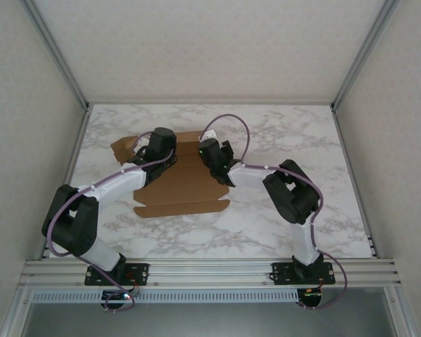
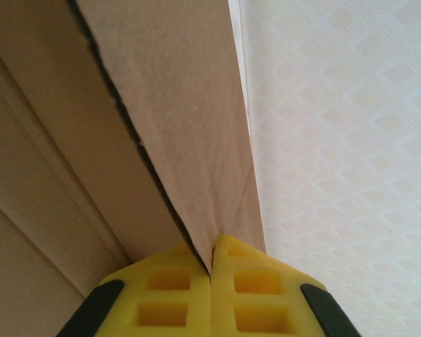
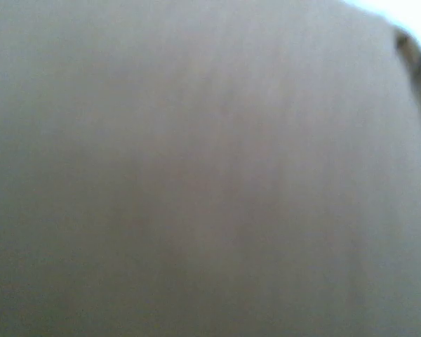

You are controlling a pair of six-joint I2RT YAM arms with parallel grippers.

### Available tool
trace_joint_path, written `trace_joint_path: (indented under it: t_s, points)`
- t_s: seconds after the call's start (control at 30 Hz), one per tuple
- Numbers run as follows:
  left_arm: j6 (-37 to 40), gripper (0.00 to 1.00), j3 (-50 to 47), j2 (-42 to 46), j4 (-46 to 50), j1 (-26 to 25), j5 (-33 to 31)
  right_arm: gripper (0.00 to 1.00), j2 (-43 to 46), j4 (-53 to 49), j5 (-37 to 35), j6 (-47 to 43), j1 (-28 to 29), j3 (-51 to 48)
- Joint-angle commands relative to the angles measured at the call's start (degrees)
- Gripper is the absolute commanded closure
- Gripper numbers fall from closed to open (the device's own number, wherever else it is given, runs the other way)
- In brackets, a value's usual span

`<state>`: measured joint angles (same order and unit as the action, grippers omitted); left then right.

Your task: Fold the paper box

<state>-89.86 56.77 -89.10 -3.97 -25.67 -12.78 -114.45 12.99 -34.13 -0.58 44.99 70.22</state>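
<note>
My left gripper needs to open, take the box's far corner [image 1: 128,144] and move the box to the middle, since the paper box lies off toward that gripper's side.
The paper box [image 1: 182,186] is brown cardboard lying partly unfolded on the marble table, its near flap flat and its far part raised. My left gripper [image 1: 156,149] is at the box's far left. In the left wrist view its yellow fingertips [image 2: 212,270] are shut on the edge of a raised flap [image 2: 189,126]. My right gripper [image 1: 209,151] sits at the far right corner of the box, against the cardboard. Blurred brown cardboard [image 3: 196,175] lies right in front of the right wrist camera and hides the fingers.
The marble table [image 1: 288,133] has free room to the right of the box and along the front. Patterned enclosure walls [image 1: 28,105] with aluminium posts close in the left, right and back. A metal rail [image 1: 210,270] carries the arm bases.
</note>
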Motion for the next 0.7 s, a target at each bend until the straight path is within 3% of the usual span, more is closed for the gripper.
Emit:
trace_joint_path:
  t_s: [0.0, 0.17, 0.3, 0.5, 0.6, 0.67]
  points:
    - [1.75, 1.00, -1.67, -1.38, 6.38, -0.39, 1.90, 0.27, 9.25, 5.65, 7.41, -1.01, -0.23, -6.53]
    - [2.18, 0.98, -1.67, -2.10, 5.65, -0.34, 2.42, 0.27, 21.05, 9.67, 18.27, -1.88, -0.96, -15.48]
    - [4.01, 0.89, -1.24, -2.58, 3.65, -0.33, 4.10, 0.30, 28.64, 7.91, 23.98, -2.04, -1.90, -18.62]
    - [8.10, 0.45, -2.37, 1.63, 2.48, -0.14, 2.91, 0.36, 34.65, 0.85, 28.13, 4.24, -6.40, -15.16]
    - [10.84, 0.30, -2.31, 4.07, 3.85, 0.23, 2.45, 0.36, 34.43, -4.80, 26.76, 4.41, -7.24, -11.24]
    - [13.50, 0.26, -1.86, 4.99, 4.69, 0.50, 3.62, 0.36, 33.68, -7.00, 27.32, 4.83, -8.04, -9.55]
